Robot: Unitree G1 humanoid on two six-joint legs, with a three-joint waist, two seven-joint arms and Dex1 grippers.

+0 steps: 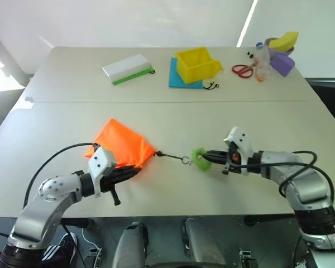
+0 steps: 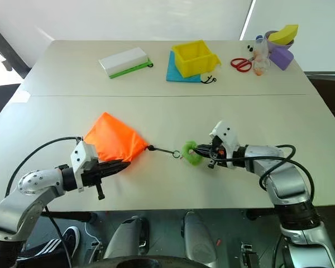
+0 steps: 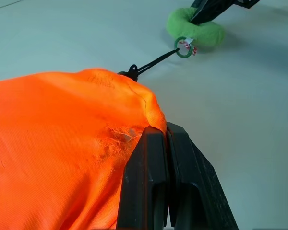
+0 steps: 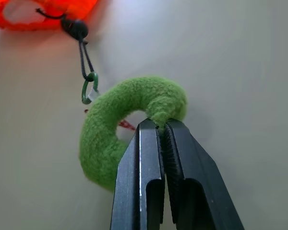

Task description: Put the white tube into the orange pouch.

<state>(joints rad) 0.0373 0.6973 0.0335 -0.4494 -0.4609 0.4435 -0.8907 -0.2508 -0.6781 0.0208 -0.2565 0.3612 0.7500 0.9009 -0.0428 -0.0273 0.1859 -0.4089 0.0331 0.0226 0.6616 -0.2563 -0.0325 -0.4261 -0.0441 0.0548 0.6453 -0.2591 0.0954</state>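
Observation:
The orange pouch's near edge is pinched by my left gripper, away from the cord lock, so that gripper should take the neck (image 1: 156, 153) before my right gripper pulls the green loop.
The orange pouch (image 1: 120, 142) lies on the table at the near left, its neck drawn in at a black cord lock. My left gripper (image 1: 136, 169) is shut on the pouch's near edge, pinching the fabric (image 3: 134, 124). A thin black cord (image 1: 170, 156) runs right from the neck to a small green ring (image 4: 89, 88). Beside that ring lies a fuzzy green loop (image 1: 199, 156), and my right gripper (image 4: 158, 125) is shut on its rim. The white tube is hidden or out of view.
At the far side stand a white-and-green flat box (image 1: 127, 68), a yellow bin (image 1: 197, 64) on a blue mat (image 1: 175, 79), red scissors (image 1: 243, 70) and purple and yellow items (image 1: 282, 53). The table's front edge (image 1: 173, 215) runs just below both arms.

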